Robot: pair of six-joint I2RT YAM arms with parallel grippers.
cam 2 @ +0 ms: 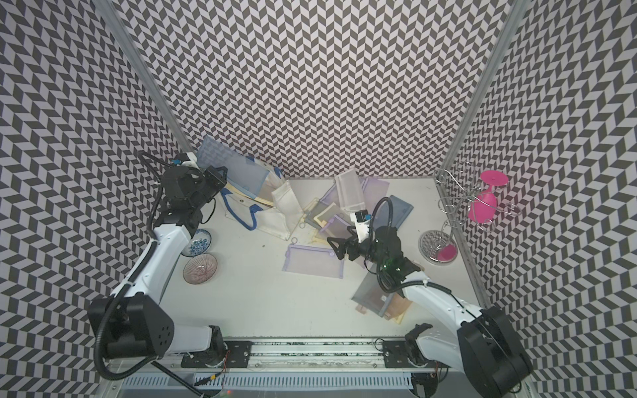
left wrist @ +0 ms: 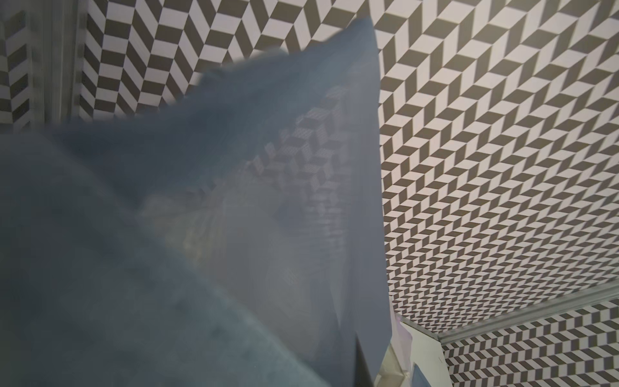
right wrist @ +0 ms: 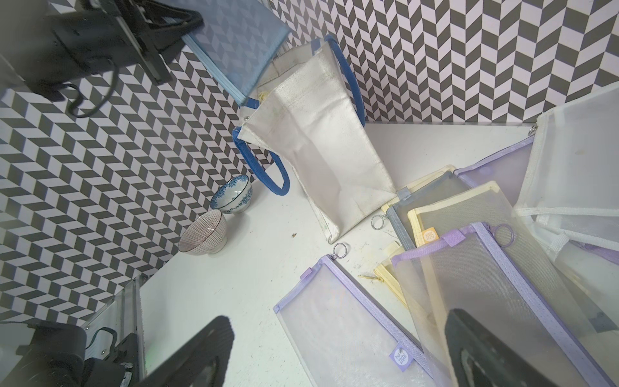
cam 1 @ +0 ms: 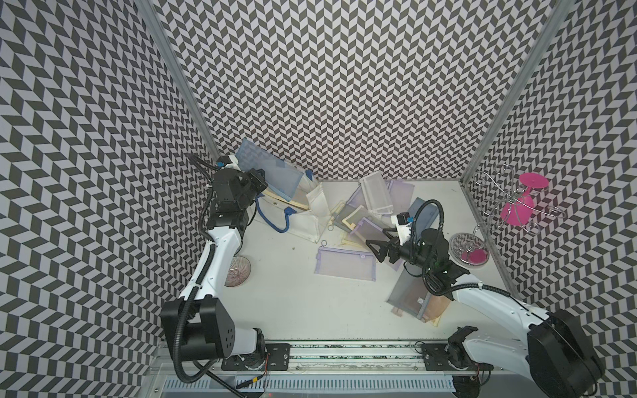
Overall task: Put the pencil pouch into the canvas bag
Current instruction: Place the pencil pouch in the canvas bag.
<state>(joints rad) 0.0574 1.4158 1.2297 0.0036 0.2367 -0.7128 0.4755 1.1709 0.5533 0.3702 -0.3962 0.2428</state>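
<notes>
My left gripper already holds the blue pouch by its edge (right wrist: 216,72) and should next lower it into the canvas bag, as it slants across the bag's opening with its upper end sticking out.
The pencil pouch (cam 1: 272,169) (cam 2: 238,169) is a blue mesh one, tilted in the air at the back left. My left gripper (cam 1: 259,180) (cam 2: 220,176) is shut on its near edge. Its lower end hangs at the open mouth of the white canvas bag (cam 1: 305,215) (cam 2: 277,215) (right wrist: 321,157), which has blue rope handles. In the left wrist view the pouch (left wrist: 234,201) covers about the left half of the picture and hides most of the jaws. My right gripper (cam 1: 374,246) (cam 2: 336,246) (right wrist: 338,338) is open, hovering over a purple mesh pouch (cam 1: 344,263) (right wrist: 338,321) and holding nothing.
Several mesh pouches (cam 1: 375,203) lie piled right of the bag, and a grey one (cam 1: 410,289) lies under the right arm. Two bowls (cam 2: 198,243) (cam 2: 200,268) sit by the left arm. A wire rack with a pink glass (cam 1: 517,203) stands at the right wall.
</notes>
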